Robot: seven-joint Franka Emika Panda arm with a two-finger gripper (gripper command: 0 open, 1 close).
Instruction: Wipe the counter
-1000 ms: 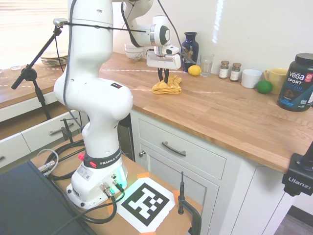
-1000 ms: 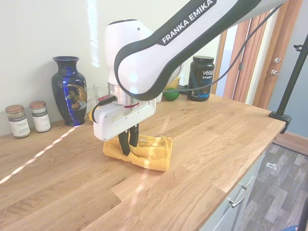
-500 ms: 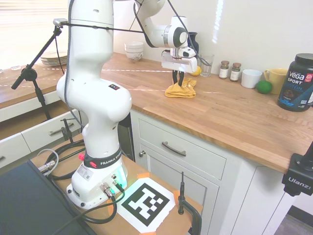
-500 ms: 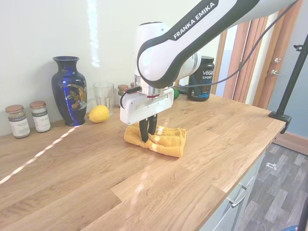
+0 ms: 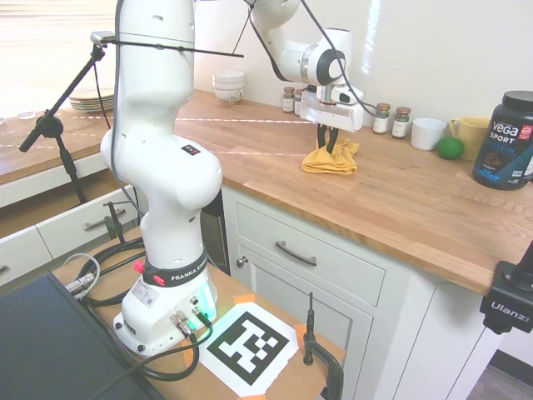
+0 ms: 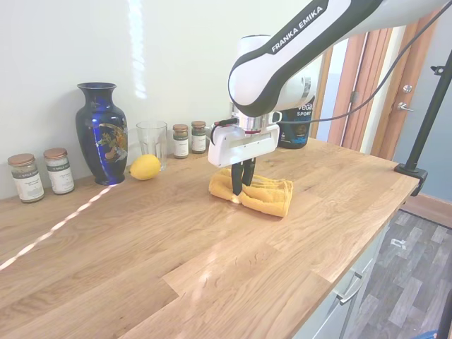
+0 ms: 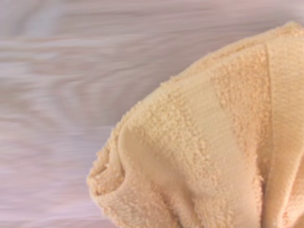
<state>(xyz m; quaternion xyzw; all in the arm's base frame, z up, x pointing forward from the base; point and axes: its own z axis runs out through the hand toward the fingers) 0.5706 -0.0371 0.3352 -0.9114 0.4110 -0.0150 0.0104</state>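
Note:
Next, my gripper releases the yellow towel on the wood (image 5: 400,192) between the white mug and the front edge of the counter.
The counter (image 5: 408,204) is a long warm-brown wooden top on white cabinets, also seen from the other side as the counter (image 6: 141,247). A crumpled yellow towel (image 5: 331,161) lies on it near the middle. My gripper (image 5: 331,143) points straight down, shut on a fold of the towel and pressing it to the wood. From the opposite side, the gripper (image 6: 242,191) pinches the left part of the towel (image 6: 267,198). Up close, the towel (image 7: 209,152) fills the right of the wrist view over blurred wood.
Along the wall stand a blue vase (image 6: 102,134), a glass (image 6: 150,141), a lemon (image 6: 145,167) and spice jars (image 6: 30,176). Further along sit a white mug (image 5: 428,133), a yellow cup (image 5: 471,133), a lime (image 5: 450,147) and a black tub (image 5: 505,142). Stacked bowls (image 5: 228,86) stand behind the arm.
The gripper has slid the towel along the counter towards the tub end, away from the vase, keeping its hold throughout.

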